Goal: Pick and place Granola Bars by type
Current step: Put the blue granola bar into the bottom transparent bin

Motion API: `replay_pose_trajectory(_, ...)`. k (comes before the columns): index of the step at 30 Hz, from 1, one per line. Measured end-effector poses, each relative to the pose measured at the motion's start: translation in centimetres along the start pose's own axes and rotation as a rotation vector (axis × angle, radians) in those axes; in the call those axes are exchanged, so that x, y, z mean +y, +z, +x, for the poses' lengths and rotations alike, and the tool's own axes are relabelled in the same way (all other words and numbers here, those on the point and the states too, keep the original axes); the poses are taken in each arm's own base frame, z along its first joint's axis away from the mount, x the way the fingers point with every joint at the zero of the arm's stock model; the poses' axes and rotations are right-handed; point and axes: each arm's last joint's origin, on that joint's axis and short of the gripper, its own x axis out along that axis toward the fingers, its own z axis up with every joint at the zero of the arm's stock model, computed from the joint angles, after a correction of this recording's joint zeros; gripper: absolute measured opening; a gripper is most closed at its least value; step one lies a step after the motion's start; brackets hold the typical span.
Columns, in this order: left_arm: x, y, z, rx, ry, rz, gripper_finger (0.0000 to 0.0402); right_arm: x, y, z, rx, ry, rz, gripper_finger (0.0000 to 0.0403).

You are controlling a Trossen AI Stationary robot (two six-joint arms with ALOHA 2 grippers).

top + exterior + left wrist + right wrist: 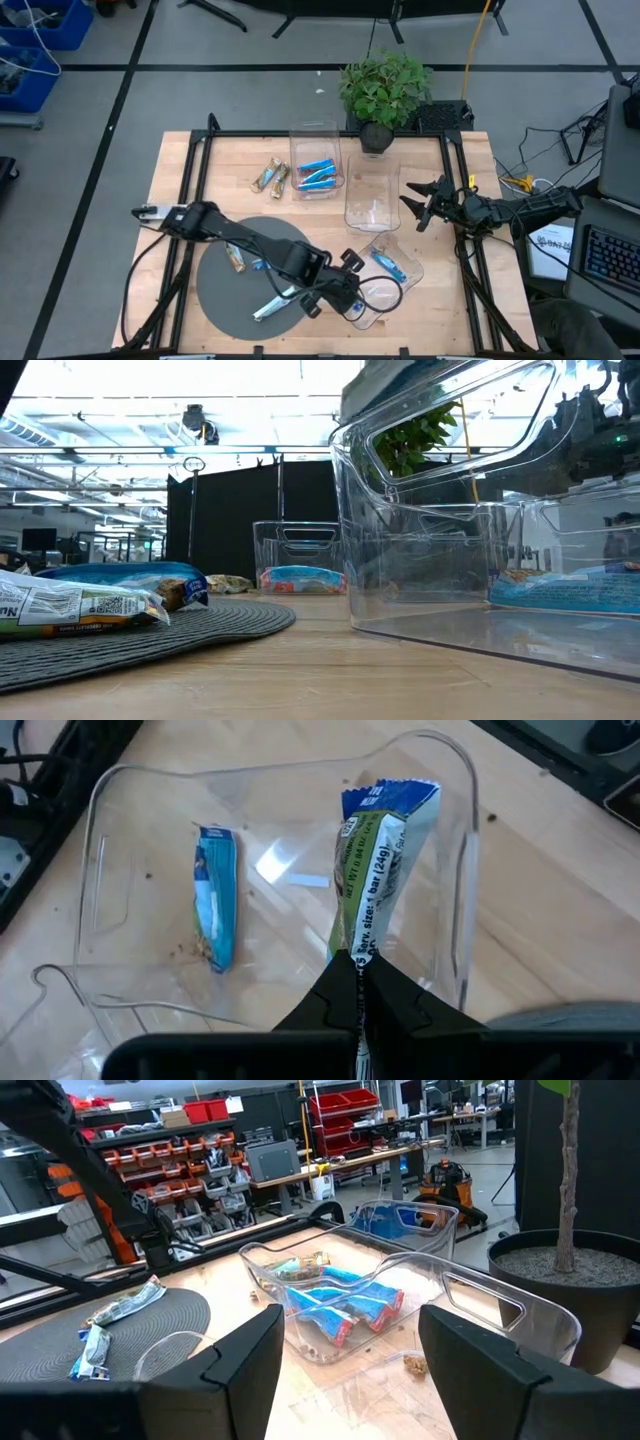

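Note:
The granola bar, now held over the clear bin, will be let go by my left gripper along the clear bin's near side [350, 315] [412, 888], across from the flat blue bar.
My left gripper [362, 982] is shut on a granola bar [375, 860] in a blue and white wrapper. It holds the bar over the clear bin [398, 288] at the table's near right. One blue bar [215, 910] lies flat on that bin's floor. A tan [235, 259], a blue [258, 265] and a silvery bar [271, 306] lie on the round grey mat [225, 300]. My left gripper [352, 298] is at the mat's right edge. My right gripper [425, 205] waits open at the table's right side, its fingers [245, 1360] wide apart. My left gripper pinches the bar by its body, which runs back [361, 956] between the two fingers. The fingers slant steeply down from the table's left and lie along the bar. The bar sticks out beyond the fingertips, its blue free end [388, 795] over the bin's floor.
A far bin [318, 160] holds several blue bars [340, 1305]. An empty clear bin [372, 195] stands beside it. Two tan bars [270, 177] lie on the wood left of the far bin. A potted plant [383, 90] stands at the far edge.

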Motion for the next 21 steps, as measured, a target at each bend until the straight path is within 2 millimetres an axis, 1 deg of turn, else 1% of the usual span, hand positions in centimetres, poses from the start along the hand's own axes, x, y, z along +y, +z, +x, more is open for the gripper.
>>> replay_pose_trajectory(4,-0.2,0.0,0.6,0.007,-0.006,0.004,0.0005,0.0,0.0,0.0,0.000,-0.001,0.000,0.0224)
replay_pose_trajectory(10,0.0,0.5,0.8,-0.039,0.016,0.000,0.0005,0.0,0.0,0.0,0.000,-0.001,0.000,0.0224)
replay_pose_trajectory(15,-0.2,0.9,1.5,-0.072,0.022,0.001,0.0005,0.0,0.0,0.0,0.000,0.000,0.000,0.0224)
replay_pose_trajectory(17,-0.2,1.1,1.9,-0.085,0.022,-0.001,0.0005,0.0,0.0,0.0,0.000,-0.001,0.000,0.0224)
replay_pose_trajectory(21,-0.7,0.7,3.4,-0.043,-0.013,-0.002,0.0005,0.0,0.0,0.0,0.000,0.000,0.000,0.0224)
